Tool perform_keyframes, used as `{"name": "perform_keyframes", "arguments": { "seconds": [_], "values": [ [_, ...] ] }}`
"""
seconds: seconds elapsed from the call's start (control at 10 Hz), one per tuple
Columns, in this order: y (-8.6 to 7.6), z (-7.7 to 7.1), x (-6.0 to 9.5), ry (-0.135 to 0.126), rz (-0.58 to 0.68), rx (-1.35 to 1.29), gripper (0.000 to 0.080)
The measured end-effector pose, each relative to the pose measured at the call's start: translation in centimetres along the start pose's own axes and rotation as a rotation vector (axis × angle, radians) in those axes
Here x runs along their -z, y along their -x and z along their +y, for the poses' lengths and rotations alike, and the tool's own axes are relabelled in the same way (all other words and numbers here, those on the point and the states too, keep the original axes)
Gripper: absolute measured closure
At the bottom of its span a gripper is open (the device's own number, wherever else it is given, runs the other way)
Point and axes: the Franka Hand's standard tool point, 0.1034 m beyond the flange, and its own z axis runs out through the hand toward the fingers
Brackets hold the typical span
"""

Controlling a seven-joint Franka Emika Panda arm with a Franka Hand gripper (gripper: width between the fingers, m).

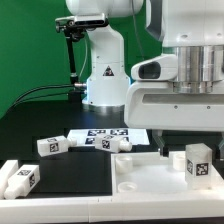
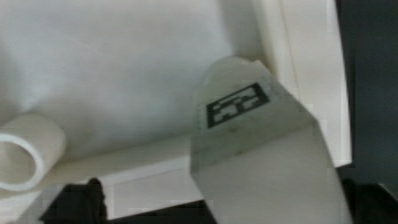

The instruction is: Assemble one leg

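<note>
Next, I close my gripper on the leg's top (image 1: 199,151) and straighten it before turning it, because the leg leans in the corner of the tabletop, crooked to my open fingers.
A leg (image 1: 197,161), a short white block with a black-and-white tag, leans in the right corner of the large white tabletop. My gripper (image 1: 195,150) is right above it, with its fingers down either side of the leg's top. In the wrist view the leg (image 2: 258,140) lies between the two dark fingers (image 2: 80,203), with a clear gap on one side, so the gripper (image 2: 222,208) is open around it. A round socket (image 2: 18,150) of the white tabletop shows beside it.
Three more legs lie on the black table: one (image 1: 52,146) left of the marker board (image 1: 105,135), one (image 1: 18,178) at the front left, one (image 1: 122,144) by the white tabletop's far edge. The robot base (image 1: 103,75) stands behind.
</note>
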Motion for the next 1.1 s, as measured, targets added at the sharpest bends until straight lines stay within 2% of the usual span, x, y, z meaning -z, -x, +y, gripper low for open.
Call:
{"name": "perform_keyframes", "arguments": {
  "seconds": [0.1,0.3,0.4,0.5,0.6,0.7,0.9,1.1],
  "values": [
    [0.01,0.11,-0.05,0.003,-0.001,0.052,0.015],
    [-0.01,0.09,-0.05,0.004,0.0,-0.005,0.015],
    [-0.01,0.08,-0.05,0.003,0.0,-0.028,0.0247],
    [0.0,0.07,-0.05,0.003,0.0,-0.094,0.0394],
    [0.0,0.06,-0.05,0.003,0.0,-0.15,0.0394],
    [0.02,0.06,-0.08,0.003,0.0,-0.229,0.0515],
    [0.02,0.06,-0.09,0.002,0.0,-0.345,0.0514],
    [0.01,-0.48,-0.1,0.006,-0.009,-0.629,0.0514]
  ]
}}
